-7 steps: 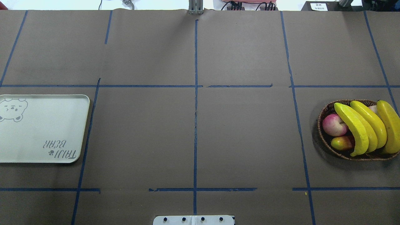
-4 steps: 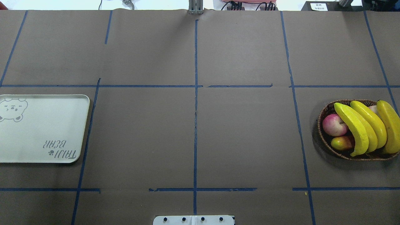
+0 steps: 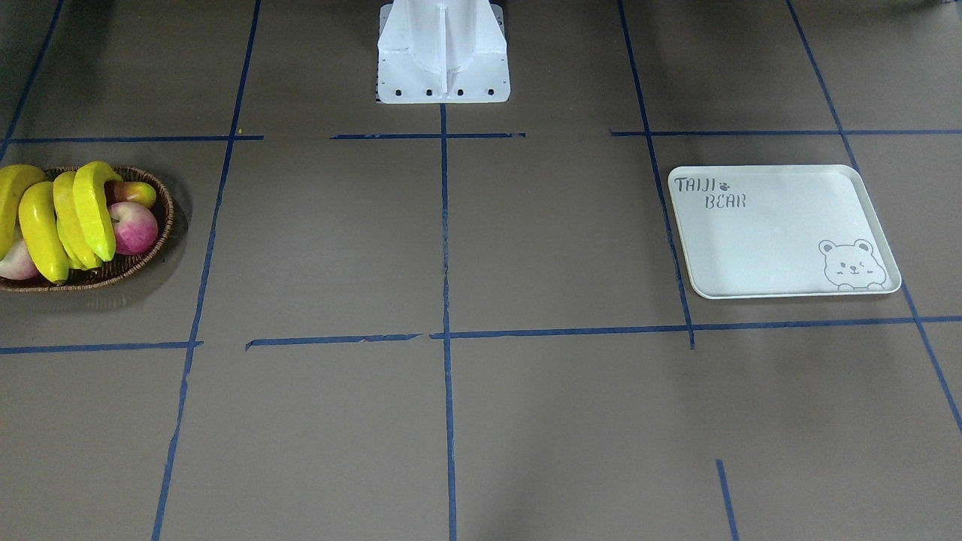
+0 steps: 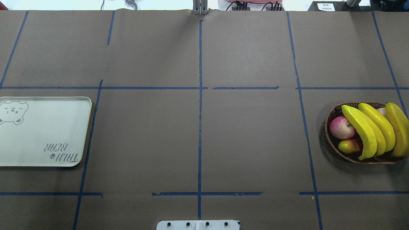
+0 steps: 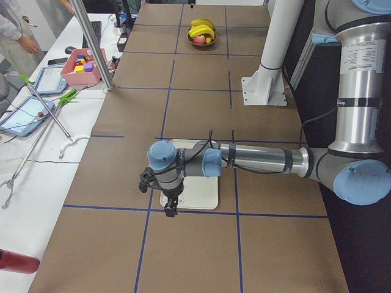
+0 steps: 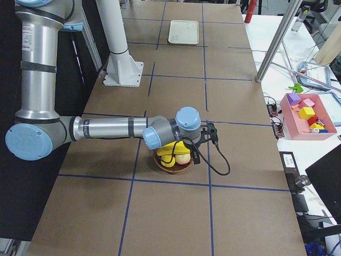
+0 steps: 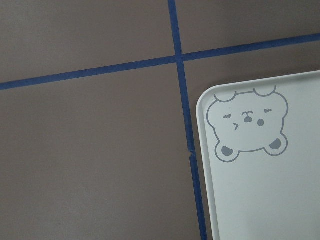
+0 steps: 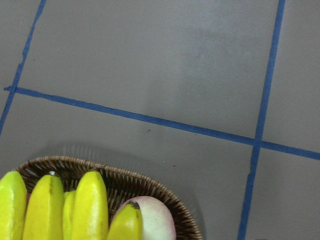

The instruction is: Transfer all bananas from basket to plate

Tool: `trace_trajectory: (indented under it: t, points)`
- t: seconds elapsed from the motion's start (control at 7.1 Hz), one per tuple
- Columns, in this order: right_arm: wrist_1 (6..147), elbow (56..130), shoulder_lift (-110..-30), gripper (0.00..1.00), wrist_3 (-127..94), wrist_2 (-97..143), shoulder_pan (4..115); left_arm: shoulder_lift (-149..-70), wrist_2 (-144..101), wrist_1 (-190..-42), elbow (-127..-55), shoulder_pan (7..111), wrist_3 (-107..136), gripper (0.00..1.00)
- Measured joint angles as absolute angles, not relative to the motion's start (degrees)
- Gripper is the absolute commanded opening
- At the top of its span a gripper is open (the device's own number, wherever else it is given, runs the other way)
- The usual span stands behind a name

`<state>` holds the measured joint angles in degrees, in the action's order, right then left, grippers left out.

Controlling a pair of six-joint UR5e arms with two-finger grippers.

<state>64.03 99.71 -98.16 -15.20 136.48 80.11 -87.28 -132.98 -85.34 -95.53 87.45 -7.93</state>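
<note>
My right gripper is to close near the banana's curved end (image 3: 15,182) on the robot base's side, and so take the banana in the basket that is farthest from the bear plate.
Several long yellow bananas (image 4: 361,131) lie side by side in the dark wicker basket (image 4: 327,134) at the table's right end. They also show in the front view (image 3: 75,218) and in the right wrist view (image 8: 90,205). The off-white bear plate (image 4: 41,134) lies bare at the left end and shows in the left wrist view (image 7: 270,200). My left gripper (image 5: 171,206) hangs over the plate's outer edge. My right gripper (image 6: 193,150) hangs beside the basket. Both show only in side views, so I cannot tell whether they are open or shut.
A pink apple (image 4: 342,127) and a red-yellow fruit (image 4: 350,146) share the basket. The white robot base (image 3: 443,52) stands at the table's near middle. A pink bin of blocks (image 6: 309,114) and a metal post (image 6: 277,42) stand beyond the far edge.
</note>
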Motion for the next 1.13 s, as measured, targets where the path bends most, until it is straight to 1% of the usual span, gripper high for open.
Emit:
trace_trajectory:
  t: [0.28,0.42,0.7,0.99,1.13]
  points:
    - [49.93,100.63,-104.56,0.96,-27.37,129.61,72.32,-87.28,-132.98,-85.34,-95.54,87.45,-7.97,1.0]
    - [47.16,101.3,-106.74,0.94,-29.25,128.24,70.41,-87.28,-132.98,-85.34,-95.54,87.45,-7.99,1.0]
    - [45.65,103.17,-109.33,0.91,-30.18,127.46,68.3,-87.28,-132.98,-85.34,-95.54,87.45,-7.96,1.0]
    - [45.54,103.89,-110.19,0.89,-30.34,126.04,65.77,-87.28,-132.98,-85.34,-95.54,87.45,-7.95,1.0]
    - [45.51,103.97,-110.68,0.84,-30.12,124.47,63.79,-87.28,-132.98,-85.34,-95.54,87.45,-7.97,1.0]
